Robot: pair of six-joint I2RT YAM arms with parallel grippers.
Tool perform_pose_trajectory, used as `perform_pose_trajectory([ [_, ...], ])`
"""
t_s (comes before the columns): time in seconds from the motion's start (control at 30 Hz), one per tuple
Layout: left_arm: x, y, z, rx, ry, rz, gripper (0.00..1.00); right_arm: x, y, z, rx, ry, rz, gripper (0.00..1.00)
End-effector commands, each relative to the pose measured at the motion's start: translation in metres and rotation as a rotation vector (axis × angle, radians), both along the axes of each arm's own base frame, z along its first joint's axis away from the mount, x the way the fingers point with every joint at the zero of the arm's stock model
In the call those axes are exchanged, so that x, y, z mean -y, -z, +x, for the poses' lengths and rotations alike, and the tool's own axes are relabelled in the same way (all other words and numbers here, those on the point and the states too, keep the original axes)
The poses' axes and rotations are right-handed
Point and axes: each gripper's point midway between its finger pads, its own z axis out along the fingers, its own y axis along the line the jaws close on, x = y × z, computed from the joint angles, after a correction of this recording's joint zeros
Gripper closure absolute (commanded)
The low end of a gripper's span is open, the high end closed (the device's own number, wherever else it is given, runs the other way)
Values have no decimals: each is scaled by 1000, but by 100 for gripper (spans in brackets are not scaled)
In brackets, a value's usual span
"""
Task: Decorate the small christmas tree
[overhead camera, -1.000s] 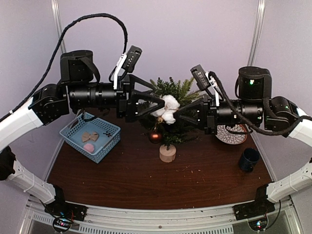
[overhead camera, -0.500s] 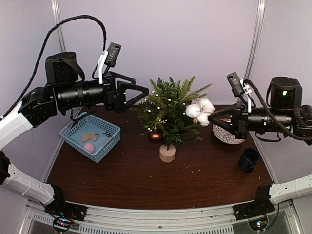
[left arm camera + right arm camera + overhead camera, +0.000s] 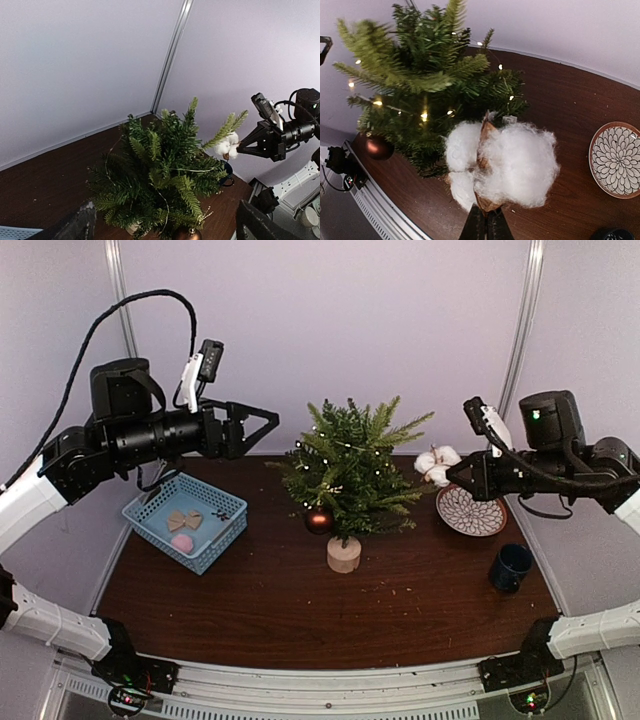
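Next, I let go of the white cotton boll with my right gripper on the tree's mid-height branches (image 3: 398, 471) (image 3: 494, 102) facing the patterned plate.
The small christmas tree (image 3: 345, 475) stands mid-table on its round wooden base (image 3: 344, 554), with lit string lights and a brown bauble (image 3: 319, 520) low on its front. My right gripper (image 3: 455, 478) is right of the tree and apart from it, shut on a white cotton boll (image 3: 437, 462). In the right wrist view the fingers (image 3: 486, 222) pinch the boll's (image 3: 505, 165) brown husk, with the tree (image 3: 425, 75) behind it. My left gripper (image 3: 272, 426) is open and empty, up left of the tree. The left wrist view looks down on the tree (image 3: 165, 175).
A blue basket (image 3: 232, 523) with small ornaments sits at the left. A patterned plate (image 3: 472, 510) lies under the right gripper, and a dark mug (image 3: 510, 567) stands in front of it. Purple walls close in the back and sides.
Both arms have drawn back from the tree. The right gripper carried the cotton boll away to the right. The left gripper moved left, empty.
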Motion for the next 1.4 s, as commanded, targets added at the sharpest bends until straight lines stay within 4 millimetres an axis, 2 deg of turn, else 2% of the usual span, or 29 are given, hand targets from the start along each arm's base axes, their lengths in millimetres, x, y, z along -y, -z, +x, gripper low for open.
perform_pose_trajectory([
  [0.0,-25,-8,13,15,-127,-17,2,4,-4,20,-22,50,12,100],
  [0.17,-41,0,23,-2,-209,16,2,2,3,45,-50,63,3,100],
  [0.37,-48,4,31,-11,-238,33,2,-16,13,59,-89,8,10,100],
  [0.63,-48,10,37,-22,-242,60,2,-41,29,66,-151,-70,39,100],
  [0.83,-50,14,40,-32,-245,74,2,-48,44,68,-187,-93,32,100],
  [1.07,-50,27,44,-60,-249,103,2,-55,51,66,-208,-129,37,100],
  [1.2,-55,37,50,-94,-266,125,2,-56,49,67,-207,-133,44,88],
  [1.37,-66,50,59,-151,-316,156,2,-50,49,66,-202,-107,28,66],
])
